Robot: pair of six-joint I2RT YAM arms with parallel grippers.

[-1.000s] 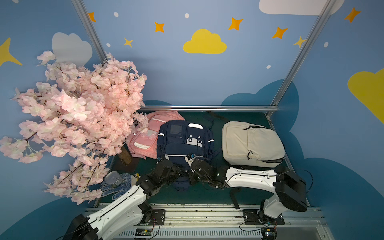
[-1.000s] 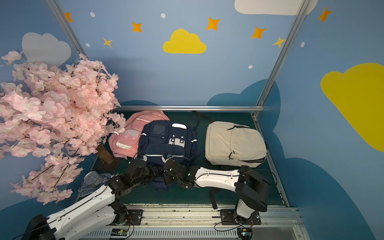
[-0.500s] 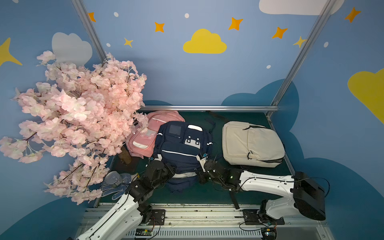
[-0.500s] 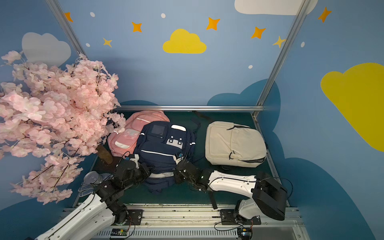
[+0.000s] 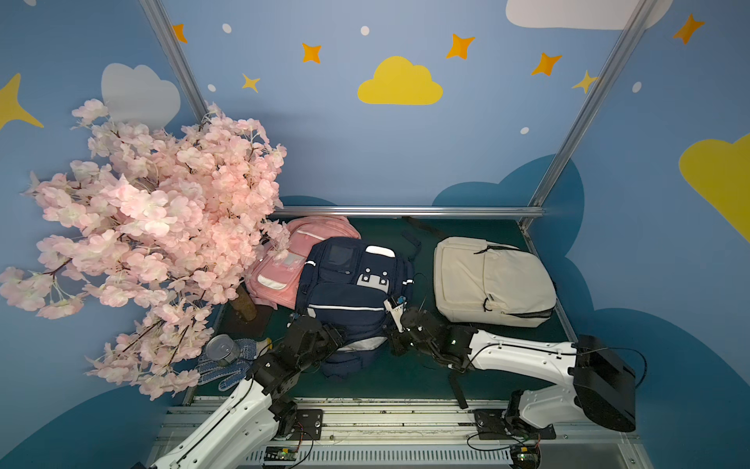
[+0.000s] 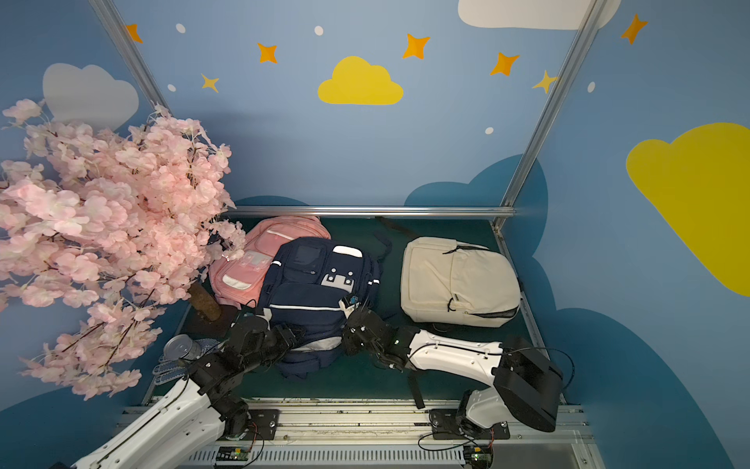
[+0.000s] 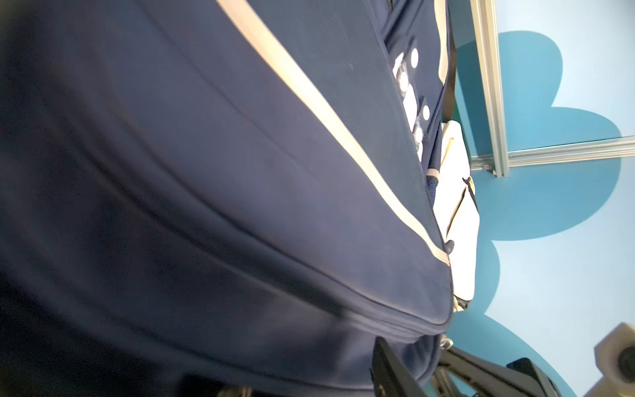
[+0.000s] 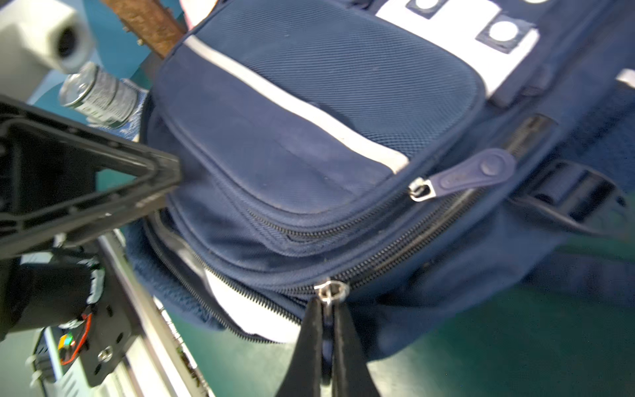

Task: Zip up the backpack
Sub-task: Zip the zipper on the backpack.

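Note:
Next, my right gripper releases the slider's pull next to the strap buckle on the navy backpack's side [image 5: 400,313] [image 8: 512,168].
A navy backpack [image 5: 349,284] with white stripes lies flat in the middle of the green table in both top views [image 6: 316,284]. Its main zipper gapes on one side of the metal slider [image 8: 331,290], showing white lining [image 8: 247,309]; past the slider the teeth are closed. My right gripper [image 8: 328,309] is shut on the slider's pull at the backpack's near right corner [image 5: 395,329]. My left gripper [image 5: 339,339] is at the near left corner. One finger [image 7: 388,364] rests against the fabric, which fills the gap between its parted jaws.
A pink backpack [image 5: 292,260] lies behind the navy one and a beige backpack [image 5: 487,280] lies to its right. A pink blossom tree [image 5: 154,227] overhangs the left side. A tin can [image 5: 221,349] and dotted gloves [image 5: 231,369] sit by the left arm.
The right arm has swung out to the right, its gripper still on the zipper pull. The backpack's near end has spread, showing white lining. The left gripper has shifted at the near left corner.

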